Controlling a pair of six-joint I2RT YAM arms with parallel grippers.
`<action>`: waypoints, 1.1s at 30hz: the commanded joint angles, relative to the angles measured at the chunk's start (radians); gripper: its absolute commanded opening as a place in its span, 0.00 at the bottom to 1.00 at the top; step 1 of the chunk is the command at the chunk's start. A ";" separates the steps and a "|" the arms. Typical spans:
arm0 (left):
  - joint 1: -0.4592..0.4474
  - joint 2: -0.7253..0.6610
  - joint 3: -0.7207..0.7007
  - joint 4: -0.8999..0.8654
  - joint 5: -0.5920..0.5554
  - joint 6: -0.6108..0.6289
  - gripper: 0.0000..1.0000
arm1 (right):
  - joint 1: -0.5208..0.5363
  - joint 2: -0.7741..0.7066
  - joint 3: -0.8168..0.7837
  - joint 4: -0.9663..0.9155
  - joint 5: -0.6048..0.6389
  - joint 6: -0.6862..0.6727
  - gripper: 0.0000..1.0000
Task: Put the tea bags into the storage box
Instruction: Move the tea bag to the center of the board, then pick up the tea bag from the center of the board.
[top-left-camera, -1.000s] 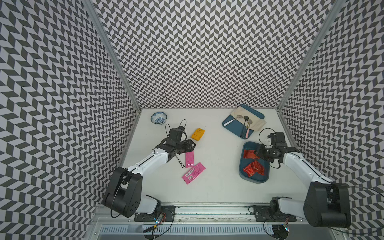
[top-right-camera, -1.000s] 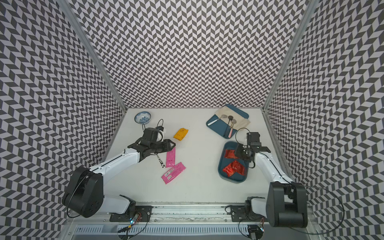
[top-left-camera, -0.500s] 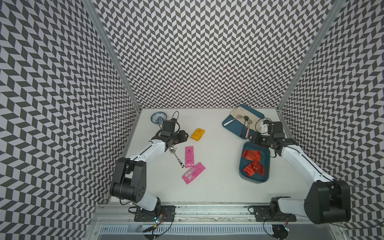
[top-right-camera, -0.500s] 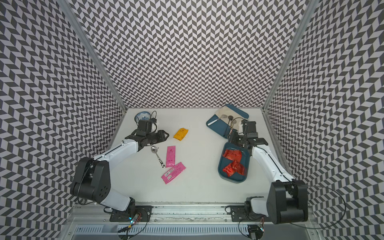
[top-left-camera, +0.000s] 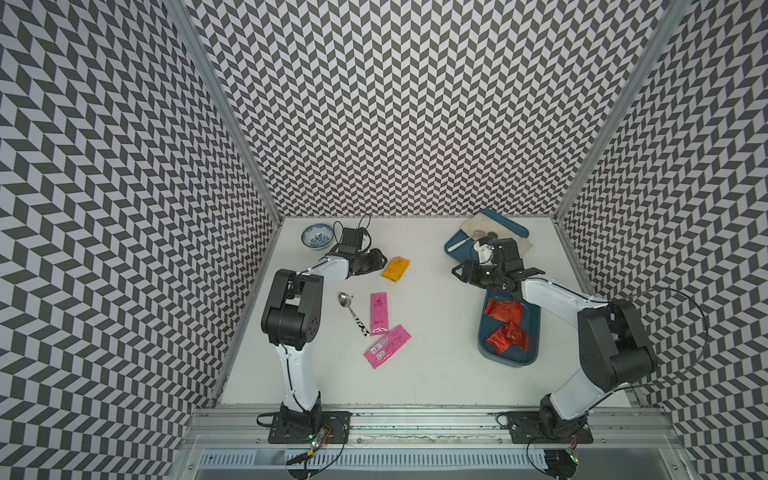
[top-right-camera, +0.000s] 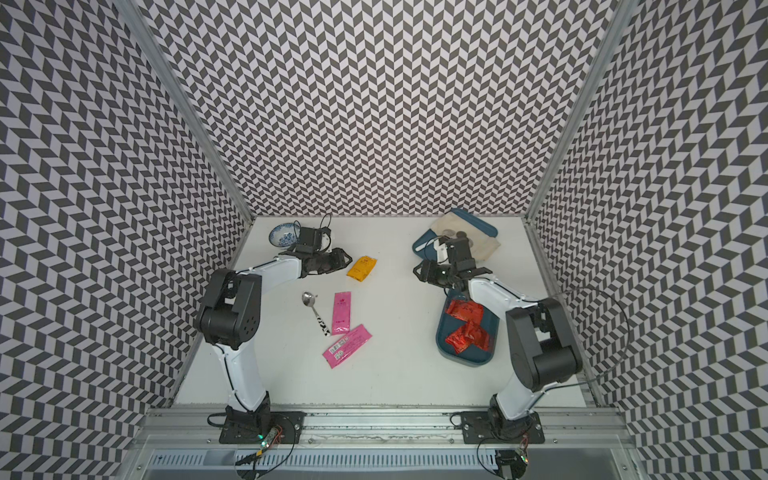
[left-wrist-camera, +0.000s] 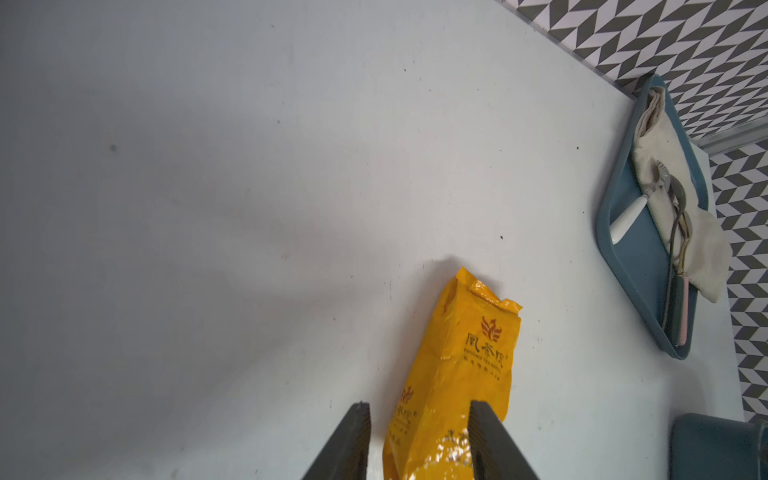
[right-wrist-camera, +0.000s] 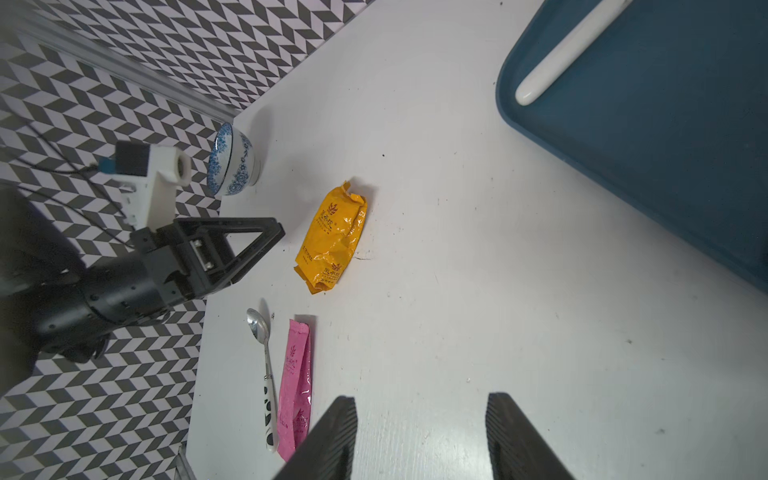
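The robot's right gripper needs to next close on the yellow tea bag's long side (top-left-camera: 404, 270) (right-wrist-camera: 352, 238) that faces the storage box, opposite the left gripper.
The teal storage box (top-left-camera: 511, 362) (top-right-camera: 465, 360) stands at the right with red tea bags (top-left-camera: 503, 309) (top-left-camera: 508, 337) (top-right-camera: 468, 337) inside. A yellow tea bag (top-left-camera: 395, 268) (top-right-camera: 362, 267) (left-wrist-camera: 457, 365) (right-wrist-camera: 332, 239) lies further back on the table. Two pink sachets (top-left-camera: 379, 312) (top-left-camera: 387, 345) (top-right-camera: 341, 312) (right-wrist-camera: 296, 382) lie nearer the front. My left gripper (top-left-camera: 381, 260) (top-right-camera: 348, 262) (left-wrist-camera: 419, 409) is open, its jaws either side of the yellow bag's near end without clamping it. My right gripper (top-left-camera: 456, 272) (top-right-camera: 416, 272) (right-wrist-camera: 419, 401) hangs open and empty over bare table beyond the box's far end.
A spoon (top-left-camera: 353, 313) (top-right-camera: 316, 311) (right-wrist-camera: 266, 374) with a black-and-white handle lies beside the pink sachet. A blue-patterned bowl (top-left-camera: 317, 236) (right-wrist-camera: 230, 162) sits at the back left. A flat blue tray (top-left-camera: 455, 247) (left-wrist-camera: 631, 257) with cloth and spoons is at the back right.
My left gripper moved from over the spoon and pink sachet back to the yellow tea bag. My right gripper left the storage box, opened wider and swung back and left.
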 joint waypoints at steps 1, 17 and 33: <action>-0.003 0.049 0.061 0.036 0.075 -0.010 0.43 | 0.016 0.025 0.022 0.065 -0.033 0.004 0.54; -0.152 0.057 -0.053 0.118 0.179 -0.077 0.42 | 0.073 0.216 0.128 0.071 -0.073 -0.003 0.58; -0.113 -0.127 -0.232 0.171 0.167 -0.135 0.43 | 0.148 0.430 0.300 0.048 -0.088 0.013 0.55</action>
